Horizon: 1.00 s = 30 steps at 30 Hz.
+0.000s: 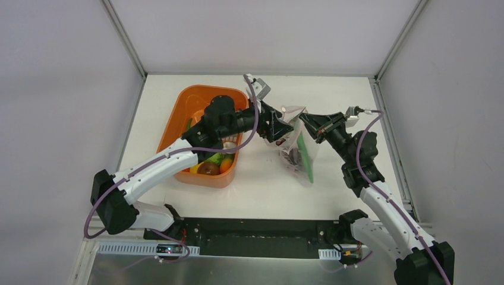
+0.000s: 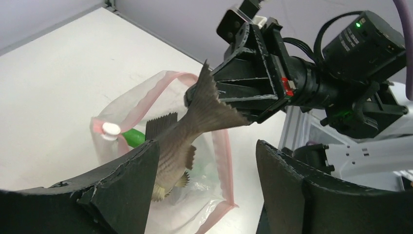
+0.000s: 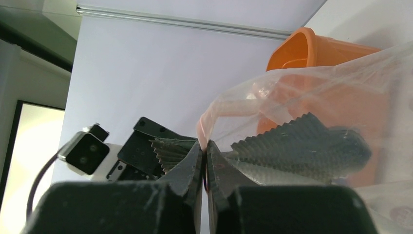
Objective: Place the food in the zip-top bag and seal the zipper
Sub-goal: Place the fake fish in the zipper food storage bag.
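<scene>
The tail of the fish sticks out of the bag's opening, so next my left gripper grabs the free pink rim (image 2: 139, 106) and help hold the bag open so the fish can settle.
The clear zip-top bag (image 1: 297, 155) hangs mouth-up at mid-table. My right gripper (image 3: 204, 148) is shut on the pink zipper (image 3: 202, 126) at the mouth's edge and holds it up. A grey fish (image 2: 181, 139) stands head-down in the open mouth with its tail sticking out. My left gripper (image 2: 207, 151) is open just above the mouth, and the fish is beside its left finger (image 2: 129, 187), not pinched. A long green pod (image 2: 134, 138) lies inside the bag. Other food (image 1: 211, 166) sits in the orange basket.
The orange basket (image 1: 196, 101) stands left of the bag, under the left arm. A white slider tab (image 2: 110, 129) sits on the far end of the pink strip. The two grippers nearly meet over the bag mouth. Walls enclose the table on three sides.
</scene>
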Each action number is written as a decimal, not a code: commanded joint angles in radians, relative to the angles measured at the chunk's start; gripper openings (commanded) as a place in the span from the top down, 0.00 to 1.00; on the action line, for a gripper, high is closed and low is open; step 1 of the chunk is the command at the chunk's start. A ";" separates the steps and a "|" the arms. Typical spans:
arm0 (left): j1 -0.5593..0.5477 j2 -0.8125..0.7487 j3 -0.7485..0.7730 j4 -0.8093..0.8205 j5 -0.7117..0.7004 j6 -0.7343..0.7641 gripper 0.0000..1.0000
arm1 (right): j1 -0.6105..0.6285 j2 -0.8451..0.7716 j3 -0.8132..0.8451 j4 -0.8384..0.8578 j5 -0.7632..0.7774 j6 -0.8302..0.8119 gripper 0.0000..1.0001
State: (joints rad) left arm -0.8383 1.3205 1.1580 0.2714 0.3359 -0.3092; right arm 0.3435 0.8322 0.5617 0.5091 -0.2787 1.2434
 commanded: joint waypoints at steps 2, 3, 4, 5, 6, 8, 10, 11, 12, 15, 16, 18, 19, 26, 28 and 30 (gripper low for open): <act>-0.007 0.052 0.140 -0.189 0.094 0.101 0.26 | -0.007 -0.004 0.067 0.060 -0.038 -0.036 0.93; -0.007 0.058 0.148 -0.200 0.087 0.118 0.26 | -0.007 -0.005 0.064 0.059 -0.038 -0.035 0.93; -0.008 0.066 0.159 -0.215 0.081 0.136 0.26 | -0.007 -0.006 0.062 0.057 -0.039 -0.038 0.93; -0.009 0.077 0.183 -0.248 0.071 0.158 0.26 | -0.006 -0.005 0.064 0.052 -0.040 -0.039 0.93; -0.012 0.092 0.217 -0.299 0.059 0.182 0.26 | -0.006 -0.006 0.065 0.050 -0.042 -0.041 0.93; -0.017 0.135 0.296 -0.418 0.041 0.226 0.28 | -0.006 -0.006 0.068 0.044 -0.045 -0.047 0.93; -0.022 0.167 0.352 -0.490 0.011 0.250 0.31 | -0.007 -0.006 0.071 0.036 -0.044 -0.053 0.93; -0.025 0.175 0.365 -0.501 0.004 0.255 0.31 | -0.007 -0.007 0.070 0.033 -0.044 -0.053 0.93; -0.029 0.180 0.369 -0.498 0.006 0.254 0.31 | -0.007 -0.006 0.068 0.032 -0.042 -0.053 0.93; -0.045 0.191 0.378 -0.481 0.002 0.256 0.33 | -0.008 -0.003 0.063 0.032 -0.043 -0.053 0.93; -0.046 0.198 0.387 -0.483 -0.015 0.257 0.36 | -0.007 -0.003 0.064 0.032 -0.044 -0.054 0.93; -0.048 0.213 0.412 -0.506 -0.047 0.256 0.41 | -0.006 -0.004 0.064 0.032 -0.045 -0.054 0.93; -0.048 0.218 0.421 -0.509 -0.067 0.257 0.44 | -0.006 -0.005 0.065 0.032 -0.047 -0.057 0.93; -0.048 0.220 0.416 -0.451 -0.119 0.244 0.60 | -0.007 -0.014 0.060 0.031 -0.050 -0.071 0.92; -0.047 0.227 0.426 -0.442 -0.123 0.225 0.75 | -0.006 -0.014 0.057 0.031 -0.049 -0.073 0.92; -0.047 0.225 0.426 -0.433 -0.111 0.216 0.83 | -0.006 -0.013 0.055 0.031 -0.048 -0.072 0.92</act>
State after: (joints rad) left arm -0.8776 1.5494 1.5364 -0.2176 0.2401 -0.0738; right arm 0.3428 0.8375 0.5682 0.4808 -0.3122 1.1847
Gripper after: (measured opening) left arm 0.235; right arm 0.075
